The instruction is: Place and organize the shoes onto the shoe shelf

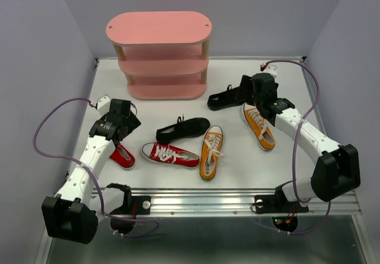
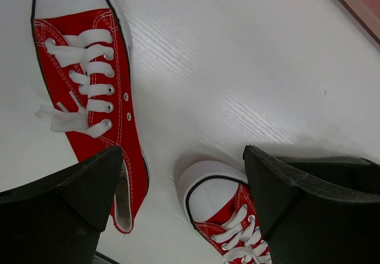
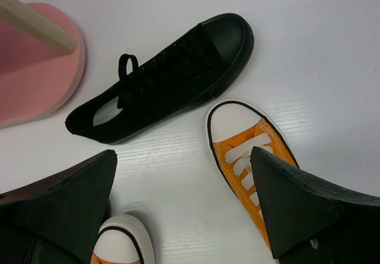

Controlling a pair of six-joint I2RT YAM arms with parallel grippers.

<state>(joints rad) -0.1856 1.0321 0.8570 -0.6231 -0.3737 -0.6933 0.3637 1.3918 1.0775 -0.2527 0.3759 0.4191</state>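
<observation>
The robot's left gripper will close on the opening's side edge (image 1: 125, 149) (image 2: 126, 149) of the outer red shoe, just behind that shoe's laces, facing the mid-table red shoe.
The pink shoe shelf (image 1: 159, 28) stands at the back, all its boards bare. Six shoes lie on the table. One red shoe (image 1: 170, 155) and one black shoe (image 1: 183, 130) lie mid-table beside an orange shoe (image 1: 211, 151). My left gripper (image 1: 123, 123) hangs open over the heel end of the second red shoe (image 2: 221, 212), holding nothing; the other red shoe (image 2: 89, 92) lies to its right. My right gripper (image 1: 256, 91) is open above the table between the second black shoe (image 3: 172, 80) and the second orange shoe (image 3: 246, 151).
The shelf's bottom board (image 3: 35, 74) and a wooden post (image 3: 35, 19) lie close to the black shoe's heel in the right wrist view. Purple cables (image 1: 41, 127) loop beside both arms. A metal rail (image 1: 237, 197) runs along the table's near edge.
</observation>
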